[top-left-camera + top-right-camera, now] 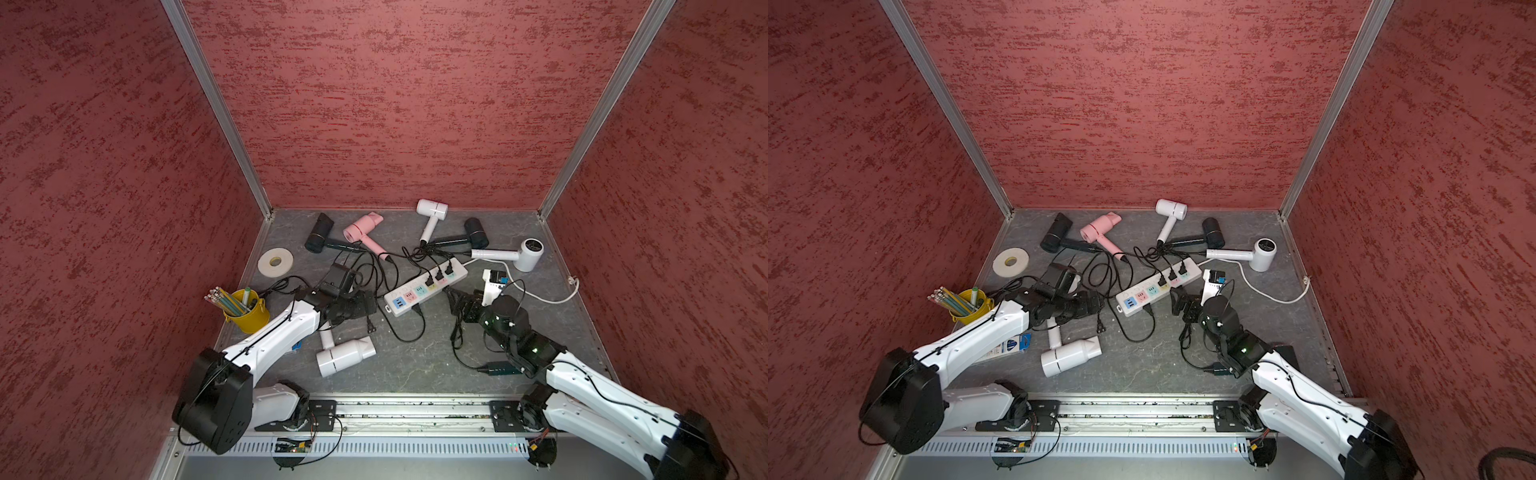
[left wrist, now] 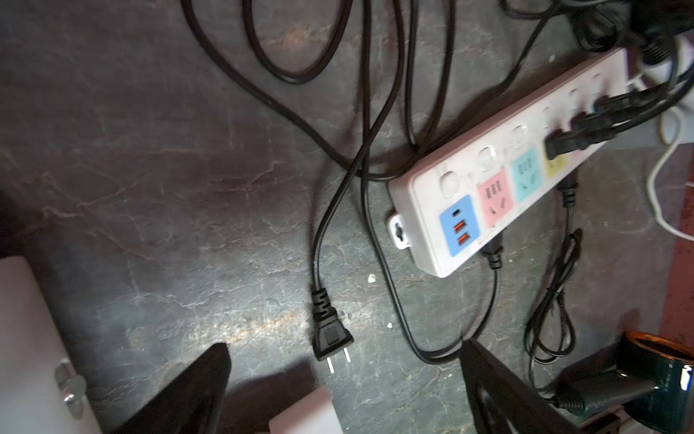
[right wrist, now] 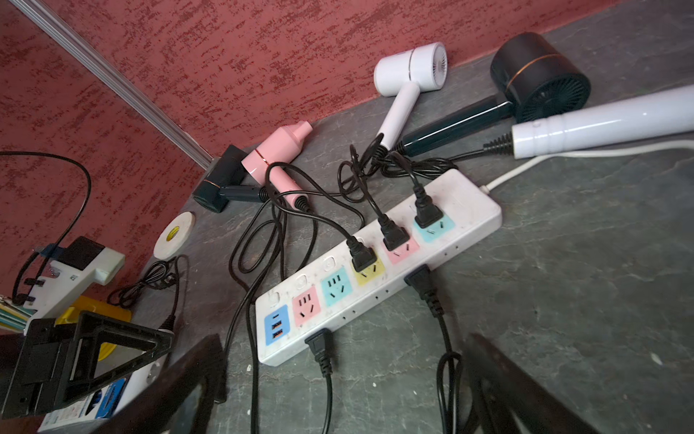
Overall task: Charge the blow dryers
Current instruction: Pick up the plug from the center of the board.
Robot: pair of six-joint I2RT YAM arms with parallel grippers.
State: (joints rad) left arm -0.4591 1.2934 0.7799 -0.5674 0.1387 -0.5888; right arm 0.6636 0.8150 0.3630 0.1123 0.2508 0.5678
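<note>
Next, my left gripper closes on the cord (image 1: pixel 375 300) (image 2: pixel 342 190) of the loose plug, close to the spot where it crosses another black cord next to the blue end of the power strip.
Several blow dryers lie on the grey floor: black (image 1: pixel 319 232), pink (image 1: pixel 362 226), white (image 1: pixel 432 210), dark (image 1: pixel 476 232) and white (image 1: pixel 528 251) at the back, and another white one (image 1: pixel 345 355) in front. A dark green one (image 2: pixel 653 379) lies under my right arm. Three black plugs sit in the power strip's (image 1: pixel 424 286) far sockets, and two more sit in its side. A loose plug (image 2: pixel 332 338) lies flat on the floor between the fingers of my open left gripper (image 2: pixel 345 347). My right gripper (image 3: pixel 343 340) is open near the strip's side, holding nothing.
A tape roll (image 1: pixel 275 262) and a yellow cup of pencils (image 1: pixel 247 311) stand at the left. A camera mount (image 1: pixel 338 278) sits on my left wrist, and another on my (image 1: pixel 494 284) right. The strip's white cable (image 1: pixel 540 297) runs right. Black cords tangle mid-floor.
</note>
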